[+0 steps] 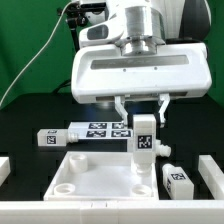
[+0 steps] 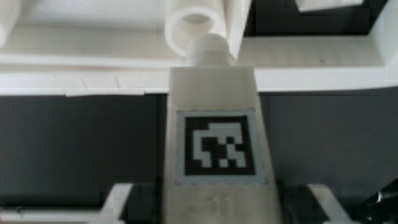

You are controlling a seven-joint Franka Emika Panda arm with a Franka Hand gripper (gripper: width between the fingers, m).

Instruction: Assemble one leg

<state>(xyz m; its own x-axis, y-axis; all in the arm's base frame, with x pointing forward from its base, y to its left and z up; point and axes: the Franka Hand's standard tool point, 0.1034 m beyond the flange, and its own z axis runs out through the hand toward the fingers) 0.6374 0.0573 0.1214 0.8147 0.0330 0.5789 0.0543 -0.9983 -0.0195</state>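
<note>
Next, I release the leg from my gripper in the tabletop's near corner socket [image 1: 141, 188] [image 2: 199, 28], on the side of the tabletop by the loose leg.
My gripper [image 1: 143, 112] is shut on a leg [image 1: 145, 138], a short white block with a black-and-white tag on its side, and holds it upright. The leg hangs over the near corner of the white rimmed tabletop [image 1: 85, 178], on the exterior view's right. In the wrist view the leg [image 2: 217, 120] fills the middle between the two fingers [image 2: 125, 203]. Its far end points at a round socket [image 2: 192, 22] in the tabletop [image 2: 89, 55]. The leg's tip does not touch the tabletop.
The marker board [image 1: 100, 129] lies behind the tabletop. A loose leg [image 1: 48, 138] lies at the exterior view's left and another [image 1: 178, 180] at the right of the tabletop. White parts sit at the left edge [image 1: 5, 168] and the right edge [image 1: 212, 172].
</note>
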